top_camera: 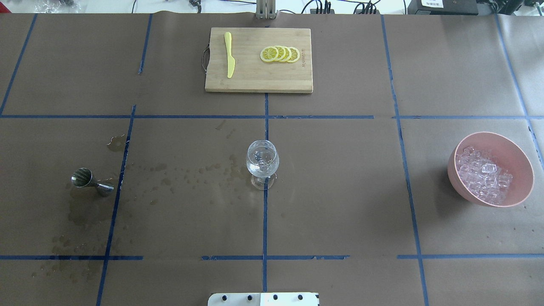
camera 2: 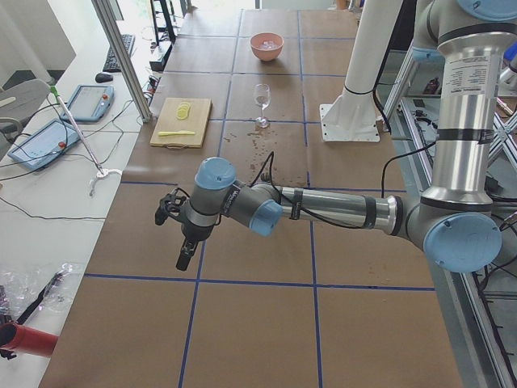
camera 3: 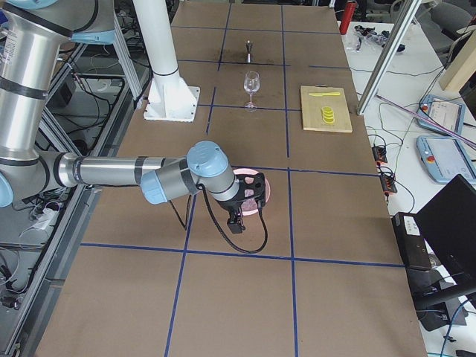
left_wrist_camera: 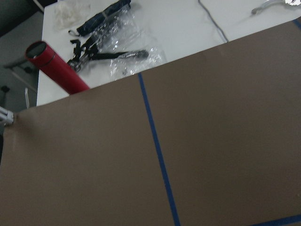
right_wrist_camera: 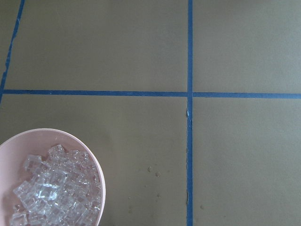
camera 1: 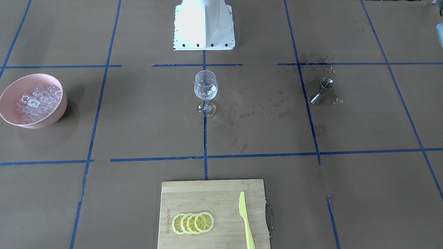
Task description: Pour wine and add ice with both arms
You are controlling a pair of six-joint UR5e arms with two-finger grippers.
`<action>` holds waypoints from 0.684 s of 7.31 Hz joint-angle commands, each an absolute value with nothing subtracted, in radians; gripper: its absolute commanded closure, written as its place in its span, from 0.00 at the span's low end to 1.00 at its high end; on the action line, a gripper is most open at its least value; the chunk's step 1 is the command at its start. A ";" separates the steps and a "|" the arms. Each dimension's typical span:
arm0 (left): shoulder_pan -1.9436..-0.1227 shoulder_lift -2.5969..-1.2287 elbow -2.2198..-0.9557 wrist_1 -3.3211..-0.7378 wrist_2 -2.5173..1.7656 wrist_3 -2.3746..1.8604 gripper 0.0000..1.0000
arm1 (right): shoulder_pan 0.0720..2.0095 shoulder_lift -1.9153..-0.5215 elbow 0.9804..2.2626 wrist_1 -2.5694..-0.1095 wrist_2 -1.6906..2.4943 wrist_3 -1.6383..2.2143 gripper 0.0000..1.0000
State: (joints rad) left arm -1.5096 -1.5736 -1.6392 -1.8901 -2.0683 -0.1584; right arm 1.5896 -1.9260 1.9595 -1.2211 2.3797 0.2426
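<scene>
My right gripper is to reach into the pink bowl next and close on an ice cube at the top of the heap's middle (camera 1: pixel 34 102) (right_wrist_camera: pixel 47 192).
A stemmed wine glass (camera 1: pixel 205 90) (top_camera: pixel 262 161) stands upright mid-table with clear glints in its bowl; I cannot tell liquid from cubes there. A steel jigger (camera 1: pixel 322 91) (top_camera: pixel 90 180) stands among wet stains, and no wine shows in it. The ice (camera 1: pixel 38 102) (top_camera: pixel 484 178) (right_wrist_camera: pixel 51 188) is heaped in a pink bowl (top_camera: pixel 518 161). My left gripper (camera 2: pixel 179 242) hangs over bare paper at the table's left end. My right gripper (camera 3: pixel 236 216) hovers at the bowl (camera 3: pixel 262 186). Both grippers are wide open.
A bamboo cutting board (camera 1: pixel 207 197) at the operators' edge carries lemon slices (camera 1: pixel 193 222) and a yellow knife (camera 1: pixel 246 221). The white pedestal (camera 1: pixel 204 24) stands behind the glass. A red cylinder (left_wrist_camera: pixel 56 70) lies off the table's left end.
</scene>
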 commanded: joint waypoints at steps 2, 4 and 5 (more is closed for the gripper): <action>-1.627 -1.460 -1.667 -1.635 -2.369 -0.035 0.00 | 1.588 -1.921 1.970 -1.220 2.414 0.244 0.00; -1.629 -1.421 -1.733 -1.632 -2.382 -0.034 0.00 | 1.504 -1.914 2.044 -1.215 2.421 0.247 0.00; -1.628 -1.428 -1.730 -1.634 -2.382 -0.037 0.00 | 1.452 -1.886 2.080 -1.213 2.405 0.293 0.00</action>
